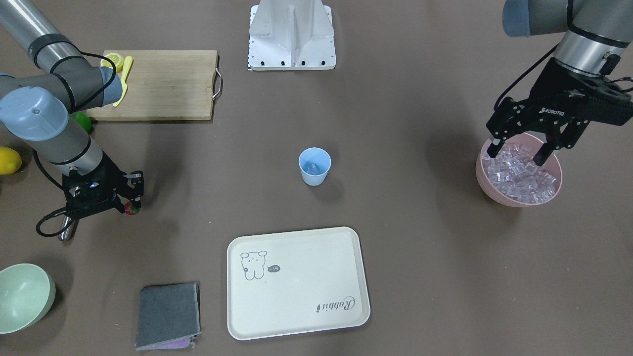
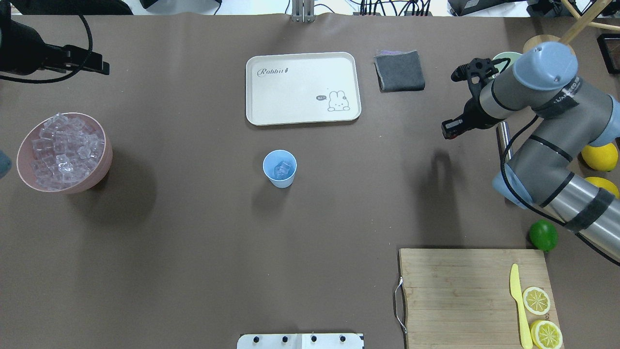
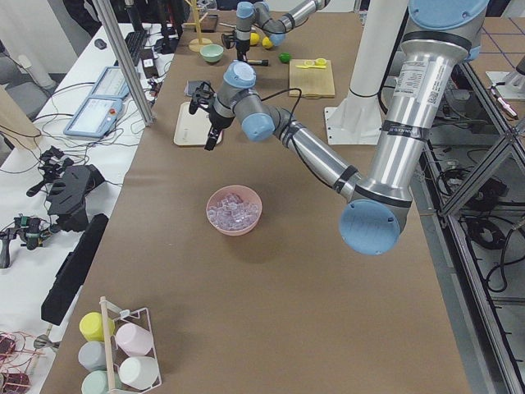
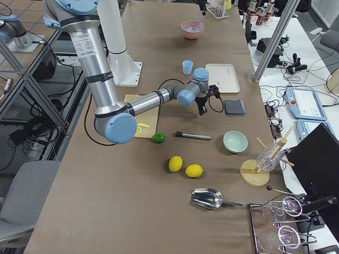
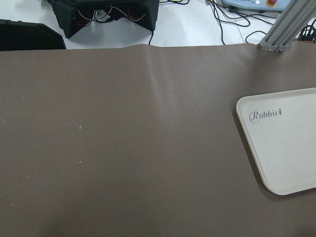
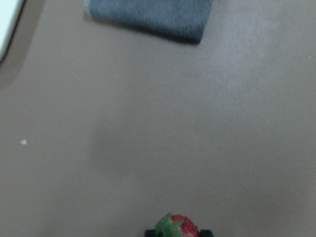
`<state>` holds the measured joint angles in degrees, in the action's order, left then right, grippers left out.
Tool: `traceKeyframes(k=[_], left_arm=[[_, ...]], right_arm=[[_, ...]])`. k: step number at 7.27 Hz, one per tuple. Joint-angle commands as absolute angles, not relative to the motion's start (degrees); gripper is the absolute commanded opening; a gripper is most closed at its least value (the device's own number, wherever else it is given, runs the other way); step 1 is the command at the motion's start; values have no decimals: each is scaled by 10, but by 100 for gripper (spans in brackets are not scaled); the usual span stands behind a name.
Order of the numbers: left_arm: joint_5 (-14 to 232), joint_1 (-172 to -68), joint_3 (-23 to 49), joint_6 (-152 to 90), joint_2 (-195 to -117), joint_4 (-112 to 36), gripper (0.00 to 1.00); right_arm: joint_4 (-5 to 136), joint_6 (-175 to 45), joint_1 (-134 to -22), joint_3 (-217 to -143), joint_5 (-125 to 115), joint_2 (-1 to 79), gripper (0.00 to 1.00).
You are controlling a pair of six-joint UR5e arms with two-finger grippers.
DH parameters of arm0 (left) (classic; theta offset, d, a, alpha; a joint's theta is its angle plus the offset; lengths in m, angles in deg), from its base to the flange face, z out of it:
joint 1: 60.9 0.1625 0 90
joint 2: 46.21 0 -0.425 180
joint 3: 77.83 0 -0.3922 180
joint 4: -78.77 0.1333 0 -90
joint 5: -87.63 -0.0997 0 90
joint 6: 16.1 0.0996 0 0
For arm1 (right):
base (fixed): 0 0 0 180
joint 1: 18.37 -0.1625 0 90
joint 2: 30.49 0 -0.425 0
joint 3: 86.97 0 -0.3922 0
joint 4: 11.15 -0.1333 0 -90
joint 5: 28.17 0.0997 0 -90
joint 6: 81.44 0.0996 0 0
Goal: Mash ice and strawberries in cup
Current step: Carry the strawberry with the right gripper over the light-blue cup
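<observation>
The robot's right gripper needs to release the strawberry next to the ice inside the light-blue cup (image 1: 311, 165).
The light-blue cup (image 1: 314, 166) stands mid-table, also in the overhead view (image 2: 279, 168), with a clear ice cube or two inside it. The pink bowl (image 1: 517, 201) at the table's left end is heaped with ice (image 1: 519, 175). My left gripper (image 1: 518, 153) hangs open high above the table, with nothing held. My right gripper (image 1: 129, 206) is shut on the small red strawberry (image 1: 132, 209) and holds it above the table, far right of the cup. The strawberry (image 6: 177, 228) with its green top shows at the bottom of the right wrist view.
A cream tray (image 2: 302, 118) and a folded grey cloth (image 2: 399, 71) lie beyond the cup. A metal rod (image 2: 503, 138), a pale green bowl (image 1: 22, 296), a lime (image 2: 543, 235) and lemons (image 2: 599, 156) lie on the right. A cutting board (image 2: 460, 291) holds lemon slices and a yellow knife.
</observation>
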<state>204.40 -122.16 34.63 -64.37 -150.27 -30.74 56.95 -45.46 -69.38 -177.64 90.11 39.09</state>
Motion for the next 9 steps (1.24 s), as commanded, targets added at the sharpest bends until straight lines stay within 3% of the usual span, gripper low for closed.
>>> traceKeyframes(k=[1, 3, 5, 9], left_arm=[[2043, -1222, 338, -644, -1504, -308, 97], [2043, -1222, 313, -644, -1504, -314, 97], [2043, -1223, 295, -645, -1504, -330, 97], [2044, -1236, 298, -645, -1498, -330, 97]], right_arm=[[566, -411, -711, -1784, 903, 314, 0], [567, -273, -656, -1806, 871, 231, 0], [569, -258, -545, -1827, 754, 215, 0], [567, -250, -479, -1817, 707, 193, 0]])
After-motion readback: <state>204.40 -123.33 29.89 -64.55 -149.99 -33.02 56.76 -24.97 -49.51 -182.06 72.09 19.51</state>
